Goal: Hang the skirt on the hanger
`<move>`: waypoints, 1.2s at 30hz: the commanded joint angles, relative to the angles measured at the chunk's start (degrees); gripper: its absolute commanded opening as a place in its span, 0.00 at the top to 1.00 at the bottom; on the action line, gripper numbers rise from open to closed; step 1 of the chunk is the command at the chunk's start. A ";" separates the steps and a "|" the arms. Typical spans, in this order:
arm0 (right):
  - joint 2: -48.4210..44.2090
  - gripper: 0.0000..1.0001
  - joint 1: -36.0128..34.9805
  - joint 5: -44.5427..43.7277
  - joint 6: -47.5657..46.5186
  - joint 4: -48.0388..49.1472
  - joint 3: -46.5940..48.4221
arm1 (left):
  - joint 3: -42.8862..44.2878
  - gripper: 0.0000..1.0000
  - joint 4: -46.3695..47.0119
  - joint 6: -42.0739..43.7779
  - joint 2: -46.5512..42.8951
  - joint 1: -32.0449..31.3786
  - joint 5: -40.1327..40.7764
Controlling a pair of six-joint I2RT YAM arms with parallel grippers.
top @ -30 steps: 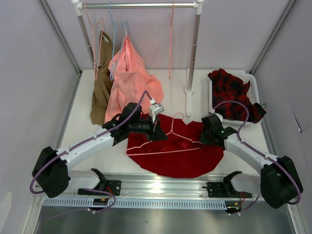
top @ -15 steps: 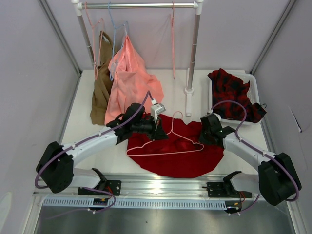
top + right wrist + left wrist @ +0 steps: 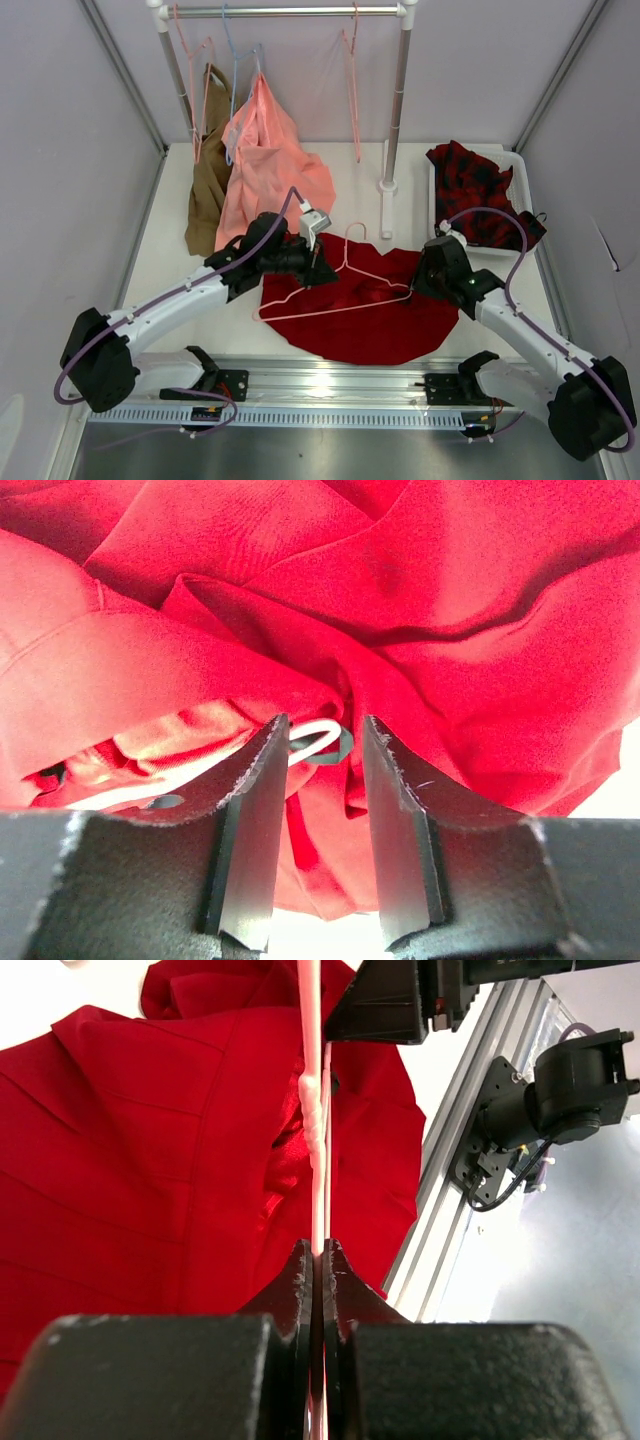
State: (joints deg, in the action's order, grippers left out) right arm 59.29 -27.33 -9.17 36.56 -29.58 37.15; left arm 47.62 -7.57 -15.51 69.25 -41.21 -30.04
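Observation:
I can see the hanger's rounded end exposed at the skirt's folded edge, so I need to use my right gripper to pinch fabric [image 3: 356,712] just past that end and pull it over the hanger.
The deep-red skirt [image 3: 372,326] lies spread on the table in front of the arms. The pale-pink hanger [image 3: 340,306] lies across its upper part, hook toward the rack. My left gripper [image 3: 318,272] is shut on the hanger's left sloping wire. In the left wrist view the wire [image 3: 318,1160] runs straight out from the closed left gripper [image 3: 318,1260] over the skirt [image 3: 150,1160]. My right gripper [image 3: 421,286] stands open at the hanger's right end. In the right wrist view the right gripper [image 3: 322,742] straddles bunched skirt fabric [image 3: 420,630] and the hanger's rounded end [image 3: 318,734] without pinching either.
A clothes rack [image 3: 397,100] stands at the back with spare hangers, a salmon-pink garment [image 3: 268,165] and a brown one [image 3: 207,190]. A white bin [image 3: 436,200] at the right holds a red-and-black checked garment [image 3: 480,190]. A metal rail [image 3: 330,380] runs along the near edge.
My right gripper has opened, letting go of the skirt and hanger end, and that arm has drawn back a little. The left gripper still holds the hanger, which has shifted slightly left.

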 commanded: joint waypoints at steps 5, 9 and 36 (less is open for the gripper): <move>-4.79 0.66 0.26 2.22 2.64 -1.79 -2.95 | 2.48 1.00 -2.18 2.68 -1.84 0.17 2.09; -6.20 0.72 0.26 4.42 3.34 -0.57 -5.23 | 2.66 1.00 -3.15 3.03 -2.46 0.17 2.01; -1.01 1.00 0.70 4.78 3.08 6.74 -6.83 | 3.71 1.00 -4.29 3.99 -0.79 0.08 -1.94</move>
State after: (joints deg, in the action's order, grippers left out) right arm 58.81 -26.89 -2.20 40.32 -23.46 27.94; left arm 48.88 -12.64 -12.99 68.38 -41.21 -29.41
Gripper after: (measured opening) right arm 0.012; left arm 0.024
